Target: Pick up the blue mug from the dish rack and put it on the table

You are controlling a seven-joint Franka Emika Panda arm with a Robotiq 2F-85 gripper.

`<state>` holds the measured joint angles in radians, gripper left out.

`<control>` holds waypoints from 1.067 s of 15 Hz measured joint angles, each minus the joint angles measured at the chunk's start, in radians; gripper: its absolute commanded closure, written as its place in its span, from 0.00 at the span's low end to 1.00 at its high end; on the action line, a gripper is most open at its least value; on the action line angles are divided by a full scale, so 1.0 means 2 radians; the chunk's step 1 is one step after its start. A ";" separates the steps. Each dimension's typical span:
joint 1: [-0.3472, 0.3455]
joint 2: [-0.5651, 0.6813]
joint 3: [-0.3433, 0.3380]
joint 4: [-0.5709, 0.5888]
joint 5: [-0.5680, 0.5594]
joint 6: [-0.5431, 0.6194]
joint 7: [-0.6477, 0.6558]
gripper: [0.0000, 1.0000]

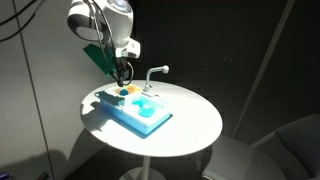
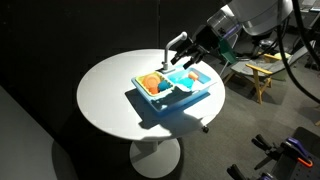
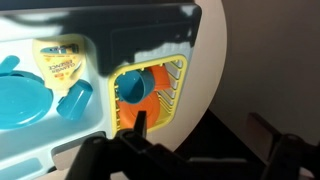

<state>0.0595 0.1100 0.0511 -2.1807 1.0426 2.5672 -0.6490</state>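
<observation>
Next, I lower my gripper to the blue mug's rim point(image 1: 125, 92) point(image 3: 147, 91), beside the orange plate in the dish rack, and close it there.
The blue mug point(image 3: 133, 87) sits in the dish rack point(image 3: 172, 100), a yellow-rimmed tray holding an orange plate at one end of the light blue sink unit point(image 1: 140, 112). In the wrist view the mug's opening faces the camera. My gripper point(image 3: 205, 135) is open and empty. It hovers above the rack end of the unit in both exterior views point(image 1: 122, 72) point(image 2: 185, 55). One finger shows just below the mug in the wrist view, the other over the dark past the table edge. The round white table point(image 1: 190, 125) carries the unit. The mug is a small blue shape in the exterior views.
The sink unit point(image 2: 172, 90) has a blue basin point(image 3: 20, 100) and a white faucet point(image 1: 153, 72). A yellow cleanser pouch point(image 3: 62, 62) lies on it. The rack end is close to the table edge point(image 3: 205, 70). A wooden chair point(image 2: 262, 72) stands beyond the table.
</observation>
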 measured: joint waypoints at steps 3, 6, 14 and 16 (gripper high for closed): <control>-0.004 0.012 0.000 0.003 0.011 0.000 -0.014 0.00; -0.009 0.026 0.000 0.008 0.022 0.000 -0.031 0.00; -0.024 0.079 0.000 0.038 0.033 -0.001 -0.058 0.00; -0.024 0.095 0.001 0.049 0.033 -0.002 -0.062 0.00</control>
<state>0.0111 0.2997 0.0528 -2.0822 1.1087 2.5625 -0.7731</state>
